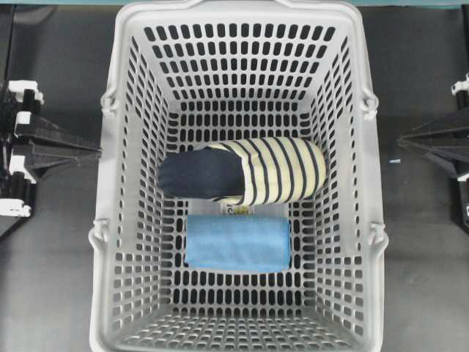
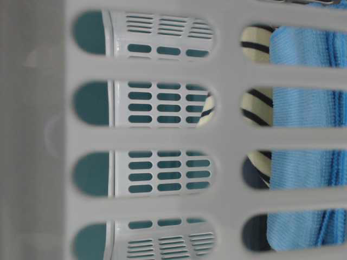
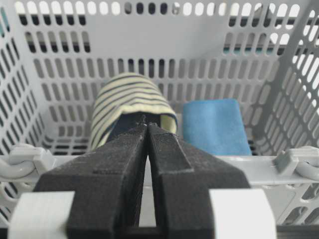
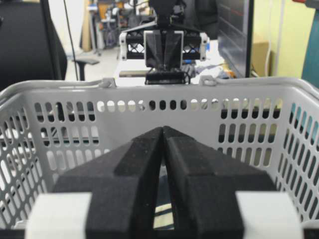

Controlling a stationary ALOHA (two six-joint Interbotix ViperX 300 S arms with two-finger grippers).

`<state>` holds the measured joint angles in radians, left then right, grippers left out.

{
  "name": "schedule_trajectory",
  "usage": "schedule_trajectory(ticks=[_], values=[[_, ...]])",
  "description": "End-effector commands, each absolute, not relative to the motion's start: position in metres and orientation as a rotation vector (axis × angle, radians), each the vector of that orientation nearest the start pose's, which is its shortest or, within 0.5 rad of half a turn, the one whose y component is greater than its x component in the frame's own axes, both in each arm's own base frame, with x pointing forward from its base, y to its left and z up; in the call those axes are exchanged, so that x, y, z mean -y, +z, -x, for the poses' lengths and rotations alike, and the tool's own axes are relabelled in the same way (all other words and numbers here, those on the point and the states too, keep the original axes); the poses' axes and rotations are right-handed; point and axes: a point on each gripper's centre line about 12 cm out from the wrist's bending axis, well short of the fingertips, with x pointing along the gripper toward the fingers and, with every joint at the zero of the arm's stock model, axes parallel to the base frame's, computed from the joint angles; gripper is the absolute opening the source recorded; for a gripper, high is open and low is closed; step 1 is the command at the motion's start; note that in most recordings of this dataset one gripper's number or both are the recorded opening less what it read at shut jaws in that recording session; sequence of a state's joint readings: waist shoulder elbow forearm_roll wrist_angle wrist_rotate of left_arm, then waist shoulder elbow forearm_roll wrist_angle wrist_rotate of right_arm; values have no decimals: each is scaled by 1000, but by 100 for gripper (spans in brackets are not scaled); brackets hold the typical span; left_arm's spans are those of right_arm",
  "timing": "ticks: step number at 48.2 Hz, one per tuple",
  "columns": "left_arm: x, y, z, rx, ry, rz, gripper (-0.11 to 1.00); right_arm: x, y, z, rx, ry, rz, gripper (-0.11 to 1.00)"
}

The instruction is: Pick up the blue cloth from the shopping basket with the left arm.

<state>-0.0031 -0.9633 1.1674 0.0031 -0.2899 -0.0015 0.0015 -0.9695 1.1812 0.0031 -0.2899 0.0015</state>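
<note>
The middle of the blue cloth (image 1: 234, 244) (image 3: 214, 122) beside the striped slipper should be where my left gripper goes next and closes.
The blue cloth (image 1: 236, 244) lies folded flat on the floor of the shopping basket (image 1: 234, 9), toward its near end, just beside the striped slipper. It also shows in the left wrist view (image 3: 214, 127) and the table-level view (image 2: 303, 162). My left gripper (image 1: 97, 151) is shut and empty outside the basket's left wall; in its wrist view (image 3: 147, 125) it sits behind the rim (image 3: 259, 167), pointing at the slipper, with the cloth to its right. My right gripper (image 1: 400, 142) is shut and empty outside the right wall (image 4: 163, 128).
A navy and cream striped fabric slipper (image 1: 278, 170) lies across the basket's middle, a small gap from the cloth's far edge; it also shows in the left wrist view (image 3: 127, 99). A small label (image 1: 238, 210) peeks out under it. Handle clips (image 1: 377, 235) sit on the rim.
</note>
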Motion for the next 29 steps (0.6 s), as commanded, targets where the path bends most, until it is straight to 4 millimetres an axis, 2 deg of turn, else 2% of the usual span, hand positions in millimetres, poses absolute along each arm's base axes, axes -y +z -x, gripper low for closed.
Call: schedule_trajectory(ticks=[1,6,18,29], values=[[6,317,-204,91,-31,-27,6,0,301,-199,104,-1,-12,1],[7,332,-211,11,-33,-12,1,1,303,-200,94,-4,-41,0],[7,368,-235,-162,-25,-13,1,-1,313,-203,6,5,-63,0],[11,380,-265,-297,-33,-23,1,-2,317,-204,-74,7,-55,0]])
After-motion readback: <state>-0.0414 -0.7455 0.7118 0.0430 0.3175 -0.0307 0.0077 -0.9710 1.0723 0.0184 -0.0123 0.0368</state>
